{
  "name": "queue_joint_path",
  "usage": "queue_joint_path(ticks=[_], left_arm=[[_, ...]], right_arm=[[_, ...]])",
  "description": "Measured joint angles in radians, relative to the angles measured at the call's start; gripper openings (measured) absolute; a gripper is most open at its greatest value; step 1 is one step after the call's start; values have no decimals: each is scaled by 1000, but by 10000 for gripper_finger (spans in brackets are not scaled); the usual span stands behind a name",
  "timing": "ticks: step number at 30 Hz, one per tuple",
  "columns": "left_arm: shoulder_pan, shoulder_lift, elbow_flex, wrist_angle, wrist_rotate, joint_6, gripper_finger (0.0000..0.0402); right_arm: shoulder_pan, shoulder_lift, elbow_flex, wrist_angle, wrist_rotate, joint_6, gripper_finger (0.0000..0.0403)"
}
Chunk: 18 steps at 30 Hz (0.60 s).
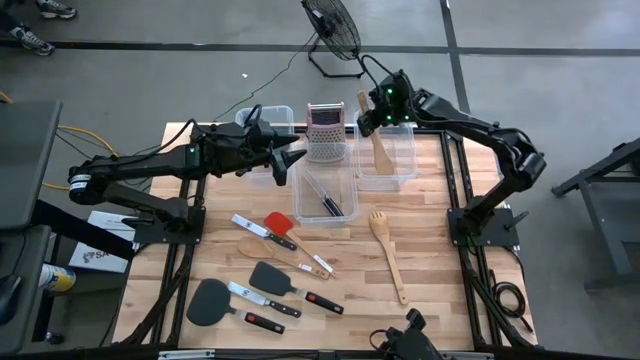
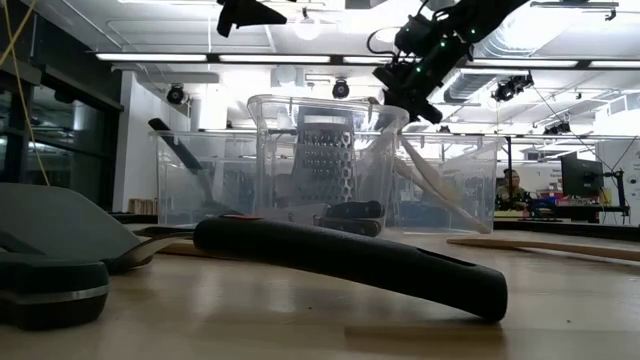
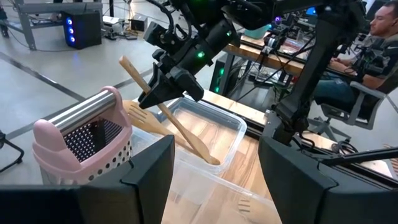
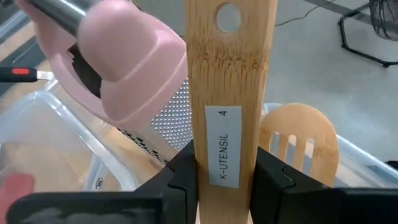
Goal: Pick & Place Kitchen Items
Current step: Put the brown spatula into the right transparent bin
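Observation:
I need to use my right gripper to put the pale wooden utensil down in the clear bin (image 1: 378,146) next to the slotted wooden utensil and let go of it.
My right gripper (image 1: 377,118) is shut on a pale wooden utensil (image 3: 168,115) over the right clear bin (image 1: 400,172). The utensil slants down into that bin. A slotted wooden utensil (image 4: 303,144) lies in the same bin. My left gripper (image 1: 297,160) is open and empty, held above the table at the left side of the steel box grater (image 1: 325,130), by the far end of the middle bin (image 1: 322,215). The middle bin holds black-handled knives (image 1: 330,203). More utensils lie on the table: a red spatula (image 1: 278,221), black spatulas (image 1: 270,277), a wooden fork (image 1: 388,250). My right gripper pinches the wooden utensil's flat handle (image 4: 224,155) between its two fingers, below the handle's free end with the hole (image 4: 228,17). The fingers lie across the handle. The utensil is tilted, handle end up, and its lower end (image 3: 210,158) is down in the right bin.
A third clear bin (image 1: 262,120) stands at the far left beside the pink-topped grater (image 3: 81,134). Knives (image 1: 262,230) and a wooden spoon (image 1: 285,258) lie on the near half of the table. A person (image 3: 379,31) sits beyond the table.

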Motion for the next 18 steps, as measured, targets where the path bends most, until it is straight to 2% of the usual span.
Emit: queue_joint_path(ticks=[3, 9, 18], left_arm=[[0, 0, 0, -3, 0, 0, 229], [0, 0, 0, -3, 0, 0, 229], [0, 0, 0, -3, -18, -3, 229]], right_arm=[[3, 17, 0, -37, 12, 1, 87], [4, 31, -35, 6, 19, 15, 87], [4, 31, -66, 14, 123, 60, 87]])
